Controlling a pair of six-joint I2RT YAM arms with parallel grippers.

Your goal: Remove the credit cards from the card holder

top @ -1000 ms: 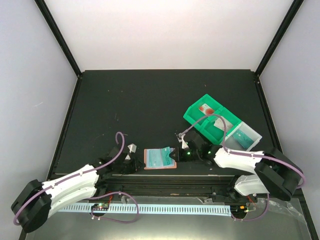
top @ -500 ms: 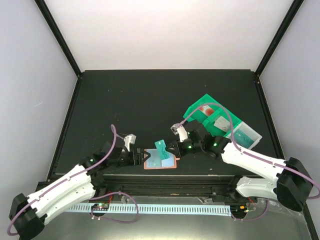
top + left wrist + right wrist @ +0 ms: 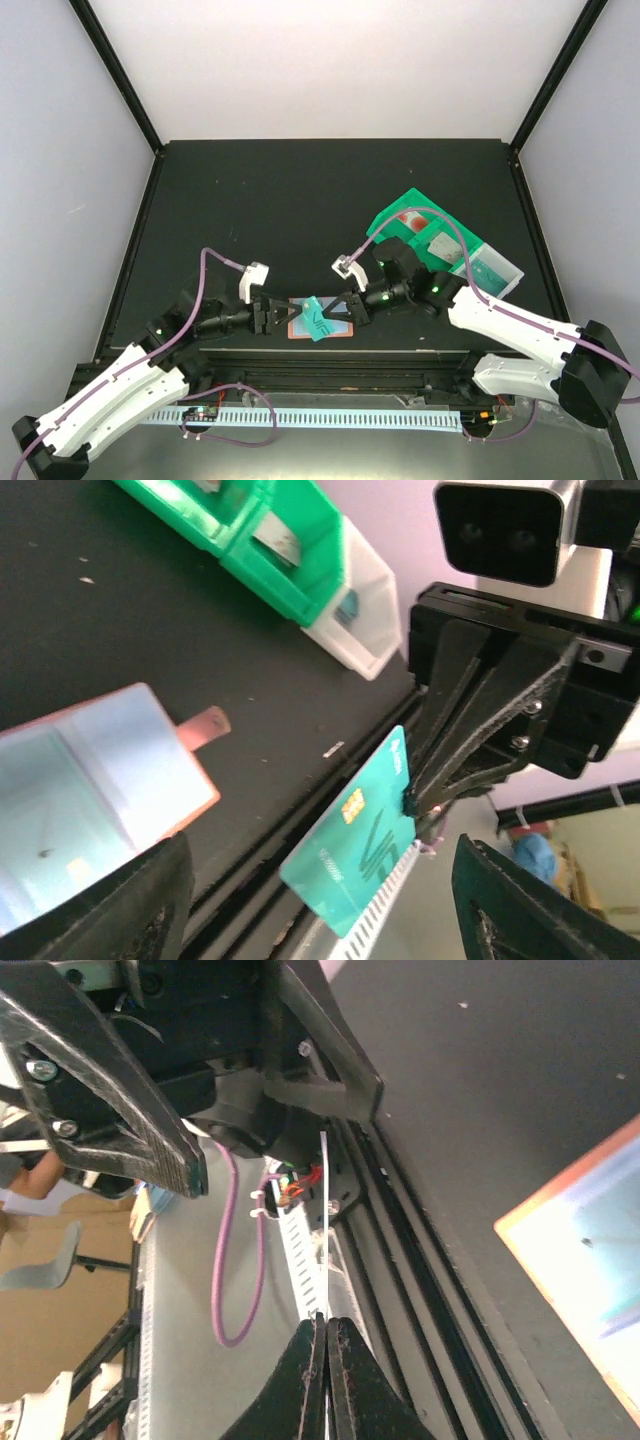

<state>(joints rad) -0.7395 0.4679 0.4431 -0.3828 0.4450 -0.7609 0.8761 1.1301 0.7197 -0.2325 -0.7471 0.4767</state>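
My left gripper will hold the chip end of the teal card while my right gripper takes it again by the VIP end (image 3: 381, 888), as the card hangs crooked from my right gripper.
My right gripper (image 3: 347, 306) is shut on one short edge of a teal credit card (image 3: 317, 318) and holds it tilted in the air over the card holder (image 3: 298, 328). The left wrist view shows the teal card (image 3: 355, 845) with its chip, pinched by the right gripper's fingers (image 3: 432, 798). The salmon card holder (image 3: 90, 780) lies open on the table, its pale blue pockets up. My left gripper (image 3: 276, 316) stands open just left of the card, its jaws either side of the card's free end without touching it. The right wrist view shows the card (image 3: 323, 1220) edge-on between shut fingertips.
A green bin (image 3: 420, 235) with a white end compartment (image 3: 497, 272) sits at the right behind the right arm. A black rail and a white slotted cable strip (image 3: 330, 418) run along the table's near edge under both grippers.
The right gripper drew the teal card out of the holder and carried it up and left. The left gripper opened and advanced right toward the card.
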